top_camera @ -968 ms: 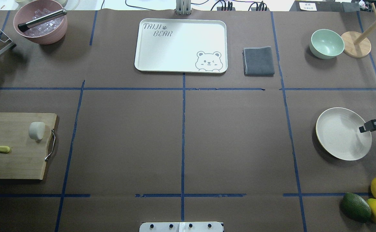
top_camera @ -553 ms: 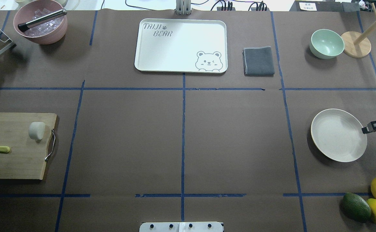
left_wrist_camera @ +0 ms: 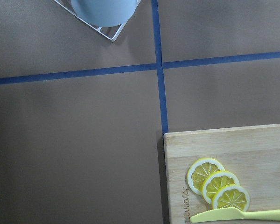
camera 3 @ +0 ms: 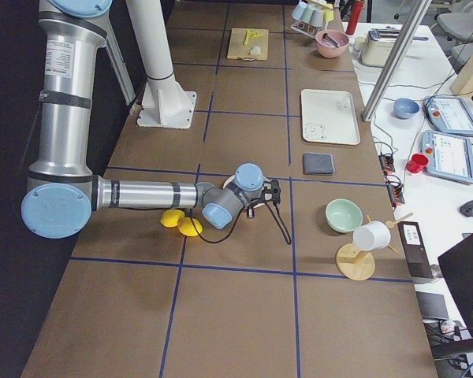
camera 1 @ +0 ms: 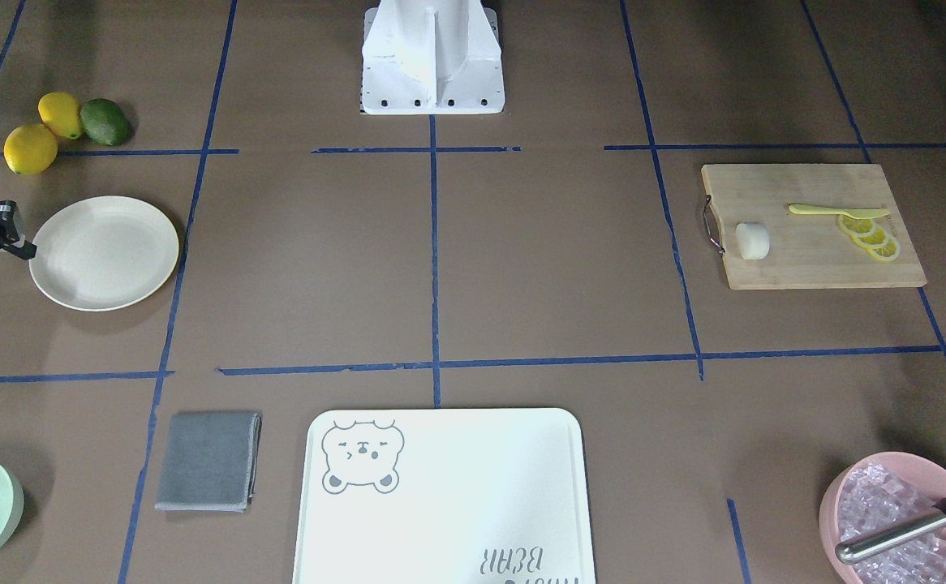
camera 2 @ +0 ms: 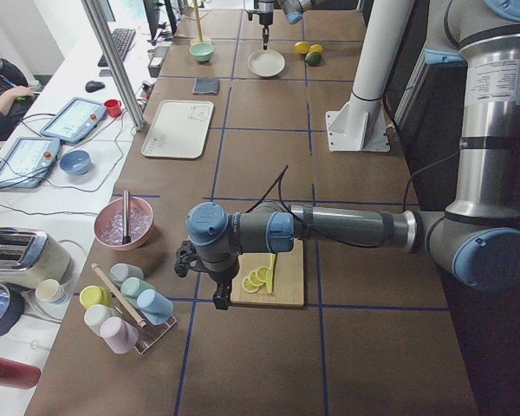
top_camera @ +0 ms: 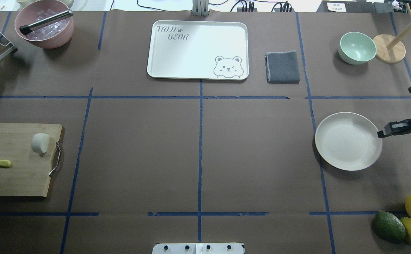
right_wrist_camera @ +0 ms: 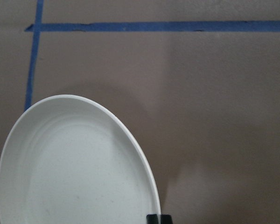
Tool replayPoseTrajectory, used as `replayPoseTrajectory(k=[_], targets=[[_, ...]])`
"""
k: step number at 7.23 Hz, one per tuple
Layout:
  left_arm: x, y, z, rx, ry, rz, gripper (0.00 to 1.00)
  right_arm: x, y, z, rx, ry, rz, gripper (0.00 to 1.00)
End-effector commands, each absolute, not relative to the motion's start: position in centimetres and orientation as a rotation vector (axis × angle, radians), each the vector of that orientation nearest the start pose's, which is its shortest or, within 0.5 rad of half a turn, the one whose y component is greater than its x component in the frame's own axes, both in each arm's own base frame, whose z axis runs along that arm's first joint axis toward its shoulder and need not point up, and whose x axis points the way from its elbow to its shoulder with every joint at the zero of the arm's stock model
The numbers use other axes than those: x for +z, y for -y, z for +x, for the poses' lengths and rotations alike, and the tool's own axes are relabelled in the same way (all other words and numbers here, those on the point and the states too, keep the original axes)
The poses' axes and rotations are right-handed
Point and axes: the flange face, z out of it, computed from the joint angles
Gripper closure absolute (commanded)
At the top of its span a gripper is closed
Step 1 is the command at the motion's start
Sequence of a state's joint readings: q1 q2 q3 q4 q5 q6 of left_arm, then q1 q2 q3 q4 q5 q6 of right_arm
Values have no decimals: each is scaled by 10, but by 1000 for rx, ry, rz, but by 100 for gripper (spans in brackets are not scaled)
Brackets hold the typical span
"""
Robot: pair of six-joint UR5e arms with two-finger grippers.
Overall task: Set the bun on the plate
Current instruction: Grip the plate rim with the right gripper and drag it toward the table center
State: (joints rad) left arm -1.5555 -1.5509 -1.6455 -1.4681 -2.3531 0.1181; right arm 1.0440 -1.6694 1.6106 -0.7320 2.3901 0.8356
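I need to use my right gripper to set the cream-white plate down on the middle blue tape line (camera 1: 443,261), between the bear-print tray and the white holder.
The bun (top_camera: 40,143) (camera 1: 751,241) lies on a wooden cutting board (top_camera: 15,176) at the table's left, beside the board's metal handle. Across the table, the cream-white plate (top_camera: 346,141) (camera 1: 104,251) (right_wrist_camera: 74,172) is empty. My right gripper (top_camera: 382,134) (camera 1: 25,249) is shut on the plate's outer rim. The left gripper (camera 2: 218,301) shows only in the exterior left view, hanging over the board's end near the lemon slices (left_wrist_camera: 218,183); I cannot tell whether it is open or shut.
A bear-print tray (top_camera: 197,49) and grey cloth (top_camera: 283,67) sit at the back middle. Back right stand a mint bowl (top_camera: 357,47) and wooden stand (top_camera: 388,48). Lemons and an avocado (top_camera: 389,226) lie front right; a pink bowl (top_camera: 44,24) is back left.
The right gripper has moved toward the table's middle with the plate in its grip; the plate now lies further left in the overhead view. The bun has not moved.
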Motion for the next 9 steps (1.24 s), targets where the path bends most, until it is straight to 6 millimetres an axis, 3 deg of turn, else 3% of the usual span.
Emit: replayPoseTrajectory(k=[1,3,4,5,6,7,8,9], targets=[[641,481,-56,109,-784,-3,0,506,461,-271,35,1125,54,100],[642,481,-55,109,-784,-5,0,430,460,-366,65,1176,31,100],[642,481,-55,109,-784,-5,0,368,467,-418,79,1174,21,100],[642,481,-55,110,-784,-4,0,317,461,-464,86,1141,20,100],[642,481,-55,110,-784,-4,0,286,440,-504,113,1137,16,100],[642,481,-55,110,-784,-4,0,268,424,-524,129,1149,26,100],[642,481,-55,109,-784,-5,0,266,419,-528,136,1151,25,99],[642,481,-55,109,-784,-5,0,272,417,-528,132,1143,14,61]])
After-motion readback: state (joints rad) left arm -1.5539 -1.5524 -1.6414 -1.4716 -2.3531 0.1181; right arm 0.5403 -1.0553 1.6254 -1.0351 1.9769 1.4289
